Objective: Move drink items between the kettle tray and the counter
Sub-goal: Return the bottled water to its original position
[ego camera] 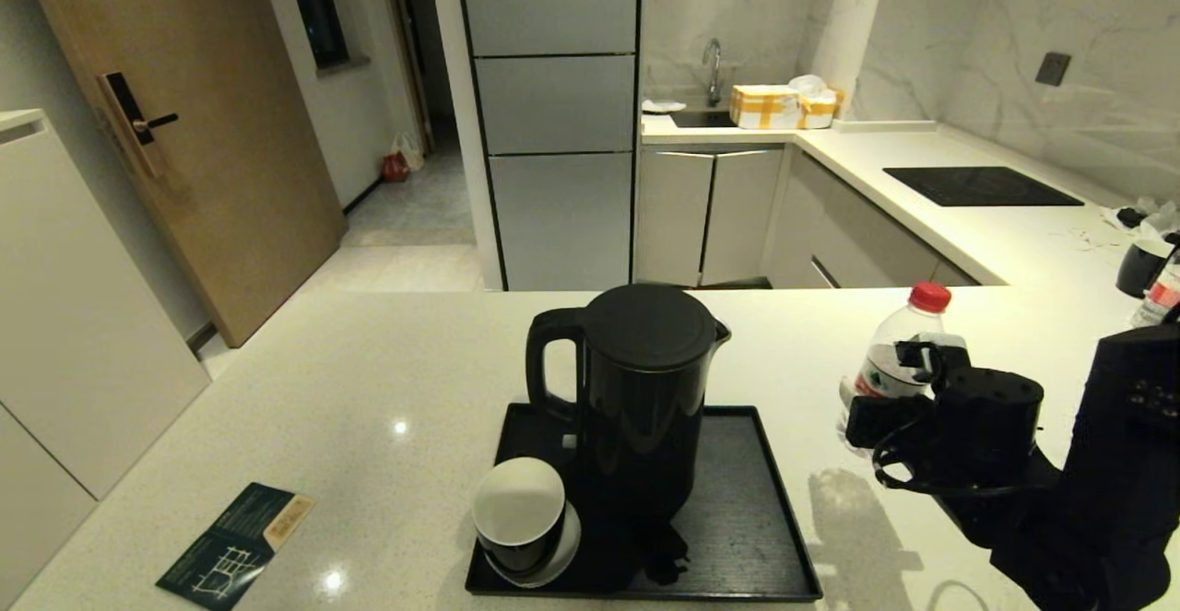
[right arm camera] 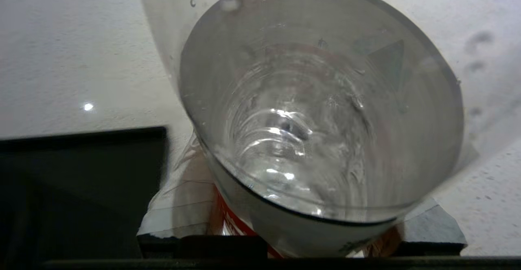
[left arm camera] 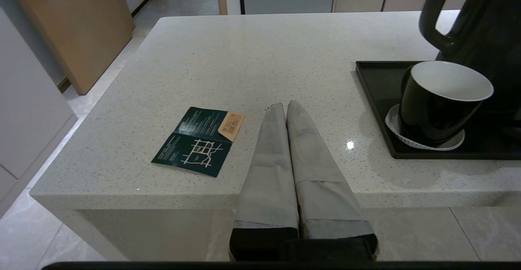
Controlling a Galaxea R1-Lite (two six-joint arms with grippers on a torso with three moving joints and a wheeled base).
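Note:
I will use my right gripper to set the red-capped water bottle down on the black kettle tray's bare strip point(ego camera: 758, 513), on the side where the kettle's spout is. The bottle now hangs upright above the counter.
A tall black kettle point(ego camera: 641, 390) stands on the black kettle tray point(ego camera: 737, 500), with a black cup point(ego camera: 518, 510), white inside, on a saucer at the tray's near left corner. To the right of the tray, my right gripper point(ego camera: 890, 390) is shut on the red-capped water bottle point(ego camera: 899, 353), which hangs upright above the counter point(ego camera: 369, 390). In the right wrist view the bottle's clear upper part point(right arm camera: 317, 119) fills the picture between the fingers point(right arm camera: 175, 209), with the tray's corner point(right arm camera: 81, 172) beside it. My left gripper point(left arm camera: 285, 107) is shut and empty at the counter's near edge, left of the cup point(left arm camera: 439, 103).
A dark green leaflet point(ego camera: 235, 546) lies on the counter's near left. At the far right stand another dark cup point(ego camera: 1141, 265) and a bottle. Behind are a black cooktop point(ego camera: 982, 185), a sink with a taped box point(ego camera: 784, 106), cabinets and a wooden door.

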